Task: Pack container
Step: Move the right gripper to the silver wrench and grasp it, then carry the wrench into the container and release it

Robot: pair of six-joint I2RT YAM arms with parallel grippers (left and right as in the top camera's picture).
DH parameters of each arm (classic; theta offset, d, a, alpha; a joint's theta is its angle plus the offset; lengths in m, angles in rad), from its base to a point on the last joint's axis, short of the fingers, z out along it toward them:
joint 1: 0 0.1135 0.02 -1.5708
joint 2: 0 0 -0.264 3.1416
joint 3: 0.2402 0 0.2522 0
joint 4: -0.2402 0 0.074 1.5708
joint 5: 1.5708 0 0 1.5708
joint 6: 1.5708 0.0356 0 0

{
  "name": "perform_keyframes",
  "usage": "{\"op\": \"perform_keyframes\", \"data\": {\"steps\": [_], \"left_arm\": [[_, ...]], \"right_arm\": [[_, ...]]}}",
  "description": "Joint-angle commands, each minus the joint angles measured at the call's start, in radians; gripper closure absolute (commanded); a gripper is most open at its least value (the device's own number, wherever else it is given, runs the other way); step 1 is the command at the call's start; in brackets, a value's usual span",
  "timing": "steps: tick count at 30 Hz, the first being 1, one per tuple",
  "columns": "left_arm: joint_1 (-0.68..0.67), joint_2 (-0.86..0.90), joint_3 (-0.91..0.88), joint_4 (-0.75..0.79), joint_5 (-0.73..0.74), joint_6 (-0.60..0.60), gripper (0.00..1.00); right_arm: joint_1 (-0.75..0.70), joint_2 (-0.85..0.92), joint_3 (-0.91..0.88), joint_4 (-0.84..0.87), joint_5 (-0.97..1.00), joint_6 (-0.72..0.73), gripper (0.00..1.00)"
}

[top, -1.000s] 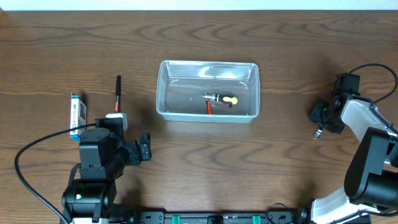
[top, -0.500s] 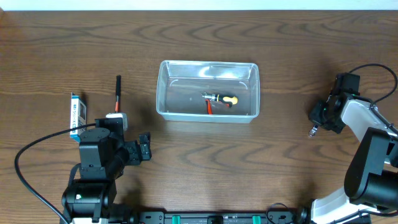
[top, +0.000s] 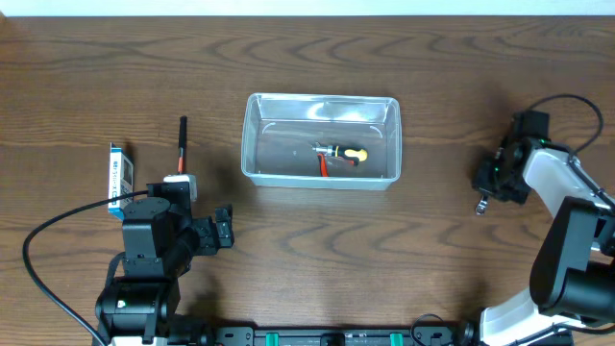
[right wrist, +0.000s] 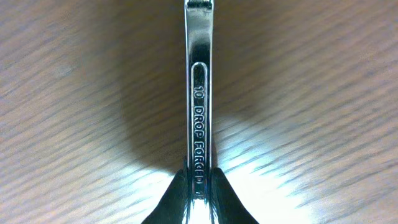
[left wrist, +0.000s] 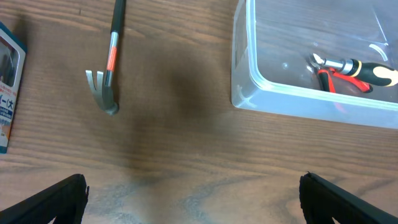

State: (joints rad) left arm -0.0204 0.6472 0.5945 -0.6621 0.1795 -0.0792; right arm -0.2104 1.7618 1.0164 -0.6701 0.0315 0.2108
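Note:
The steel wrench, now held at the table's side, will be released by my right gripper across the pliers inside the clear container point(top: 331, 161).
The clear container point(top: 321, 139) sits at the table's middle with pliers point(top: 338, 155) inside; it also shows in the left wrist view point(left wrist: 261, 93), as do the pliers point(left wrist: 348, 68). A small hammer point(top: 183, 144) lies left of the container and shows in the left wrist view point(left wrist: 109, 68). My left gripper point(left wrist: 193, 193) is open and empty, high over bare wood in front of the hammer. My right gripper point(right wrist: 200, 183) is shut on a steel wrench point(right wrist: 199, 93), held at the table's right side point(top: 483, 197).
A small blue-and-white box point(top: 117, 179) lies at the far left, next to my left arm, and shows in the left wrist view point(left wrist: 9, 81). The wooden table point(top: 317, 250) runs all around the container.
My right gripper has shifted slightly left toward the container with the wrench in it. The left arm has not moved.

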Motion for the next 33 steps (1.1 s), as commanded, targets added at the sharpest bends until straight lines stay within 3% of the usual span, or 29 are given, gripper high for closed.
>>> {"op": "perform_keyframes", "data": {"steps": [1, 8, 11, 16, 33], "left_arm": [[0.005, -0.002, 0.018, 0.001, -0.008, -0.008, 0.02], [0.005, -0.002, 0.018, 0.001, -0.008, -0.008, 0.02], [0.005, -0.002, 0.018, 0.001, -0.008, -0.008, 0.02], [0.005, -0.002, 0.018, 0.001, -0.008, -0.008, 0.02], [0.005, -0.002, 0.018, 0.001, -0.008, -0.008, 0.02]], "right_arm": [[0.091, -0.120, 0.156, -0.045, -0.005, -0.159, 0.99], [0.372, -0.185, 0.417, -0.185, -0.050, -0.597, 0.99], [0.515, -0.182, 0.432, -0.215, -0.095, -0.839, 0.99], [0.663, -0.115, 0.432, -0.203, -0.097, -1.045, 0.99], [0.698, 0.252, 0.432, -0.089, -0.187, -1.099, 0.99]]}}
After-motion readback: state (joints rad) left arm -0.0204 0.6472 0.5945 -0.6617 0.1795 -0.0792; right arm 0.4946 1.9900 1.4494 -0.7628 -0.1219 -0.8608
